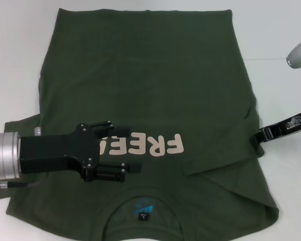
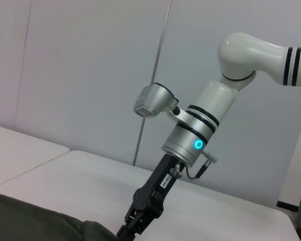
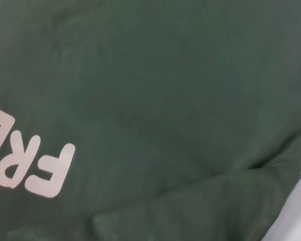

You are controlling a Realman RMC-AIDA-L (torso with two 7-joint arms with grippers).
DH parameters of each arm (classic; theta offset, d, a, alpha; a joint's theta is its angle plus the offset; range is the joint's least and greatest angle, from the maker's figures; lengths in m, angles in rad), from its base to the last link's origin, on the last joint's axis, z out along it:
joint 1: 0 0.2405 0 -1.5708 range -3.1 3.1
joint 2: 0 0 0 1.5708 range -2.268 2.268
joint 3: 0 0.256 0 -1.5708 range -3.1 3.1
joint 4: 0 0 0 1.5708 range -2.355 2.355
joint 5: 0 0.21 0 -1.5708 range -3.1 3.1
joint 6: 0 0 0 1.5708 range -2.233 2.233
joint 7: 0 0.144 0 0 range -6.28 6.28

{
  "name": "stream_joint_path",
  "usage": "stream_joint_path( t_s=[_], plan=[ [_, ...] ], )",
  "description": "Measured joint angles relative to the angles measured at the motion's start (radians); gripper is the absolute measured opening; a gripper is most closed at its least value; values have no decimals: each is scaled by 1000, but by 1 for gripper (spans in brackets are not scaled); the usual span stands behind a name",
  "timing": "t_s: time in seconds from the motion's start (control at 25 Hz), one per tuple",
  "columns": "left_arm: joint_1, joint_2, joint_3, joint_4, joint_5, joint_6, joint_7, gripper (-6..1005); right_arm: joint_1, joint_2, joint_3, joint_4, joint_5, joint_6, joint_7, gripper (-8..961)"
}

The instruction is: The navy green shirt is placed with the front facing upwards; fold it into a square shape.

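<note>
The folded sleeve's edge bunches at my right fingers; I need to open, regrip that sleeve edge and carry it inward over the shirt point(image 1: 213, 98).
The navy green shirt point(image 1: 150, 75) lies flat on the white table, front up, its collar label point(image 1: 142, 213) nearest me. My left gripper point(image 1: 133, 149) hovers open over the chest, covering the end of the pink "FREE" print point(image 1: 163, 145). My right gripper point(image 1: 254, 137) sits low at the shirt's right edge, where the cloth bunches toward it, and looks shut on that edge. In the left wrist view the right gripper point(image 2: 128, 226) meets the raised shirt point(image 2: 35, 221) edge. The shirt point(image 3: 165, 100), its print and a bit of white table fill the right wrist view.
The right sleeve area is folded inward, with a crease point(image 1: 226, 168) running across the lower right. A bit of the left sleeve point(image 1: 25, 120) pokes out at the left. Bare white table point(image 1: 281, 90) lies on both sides of the shirt.
</note>
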Motion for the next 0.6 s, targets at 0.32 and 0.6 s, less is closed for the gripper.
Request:
stream_joint_path(
  t_s=[0.32,0.6],
  plan=[
    [0,0,0,1,-1,0,-2,935,11,-16,37,-5,8,-19,1,128],
    [-1,1,0,3,-2,0,-5,935,25,-32,39,-6,-1,-42,3,35]
  ],
)
